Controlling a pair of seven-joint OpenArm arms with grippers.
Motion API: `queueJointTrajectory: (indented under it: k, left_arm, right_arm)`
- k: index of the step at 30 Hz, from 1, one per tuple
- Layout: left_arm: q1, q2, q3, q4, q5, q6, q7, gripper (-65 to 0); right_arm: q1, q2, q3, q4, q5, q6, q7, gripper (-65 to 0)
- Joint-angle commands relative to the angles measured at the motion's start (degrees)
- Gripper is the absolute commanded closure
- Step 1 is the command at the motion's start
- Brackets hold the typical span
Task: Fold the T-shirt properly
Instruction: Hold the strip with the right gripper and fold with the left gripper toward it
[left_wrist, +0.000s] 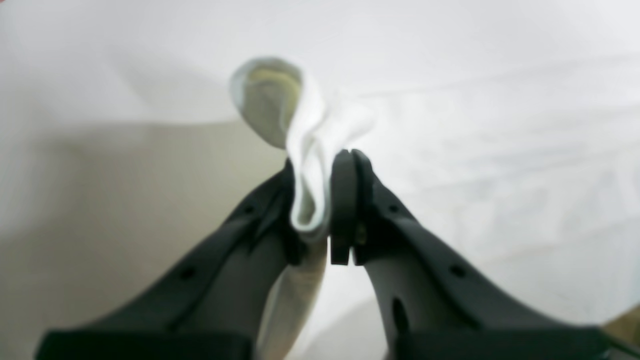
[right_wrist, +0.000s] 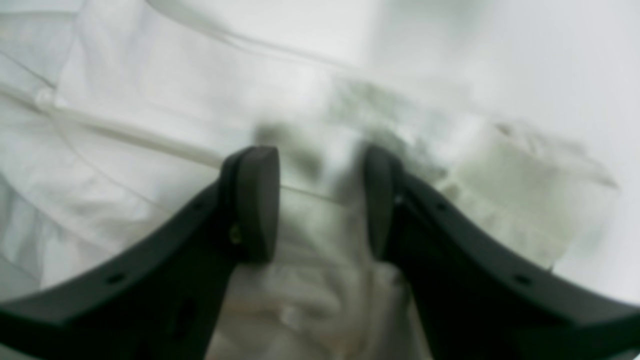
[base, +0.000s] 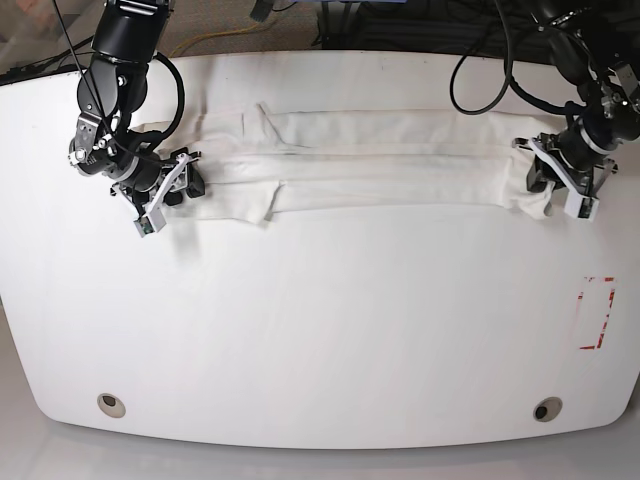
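Next, I release the T-shirt's end, now pinched in a bunched fold, from my left gripper on the strip (base: 305, 194) beside the loose flap near my right gripper.
The white T-shirt (base: 380, 165) lies as a long folded strip across the far half of the table, plain side up, print hidden. My left gripper (base: 556, 186) is at the strip's right end and is shut on a bunched fold of the T-shirt (left_wrist: 310, 150), pinched between its fingers (left_wrist: 344, 200). My right gripper (base: 171, 190) is at the strip's left end. In the right wrist view its jaws stand apart over the wrinkled cloth (right_wrist: 150, 125), with fabric between the fingertips (right_wrist: 257, 200).
The white table (base: 320, 320) runs to the front edge, with two round holes (base: 112, 404) near the front corners. A red rectangle mark (base: 595, 312) is at the right. Cables hang behind the far edge.
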Motion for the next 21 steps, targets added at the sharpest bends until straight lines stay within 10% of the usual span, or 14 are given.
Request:
queueJointTrajectory:
  k: [1, 21]
  left_arm:
    - [-1.01, 0.45, 2.36, 2.04, -1.26, 0.0, 0.8, -4.4]
    - [-9.54, 11.88, 21.26, -6.48, -0.82, 6.41, 0.89, -4.7]
  right_arm:
    - [0.36, 0.57, 0.19, 0.65, 0.06, 0.06, -0.42, -26.3]
    - [0.45, -0.31, 0.19, 0.65, 0.06, 0.06, -0.42, -26.3]
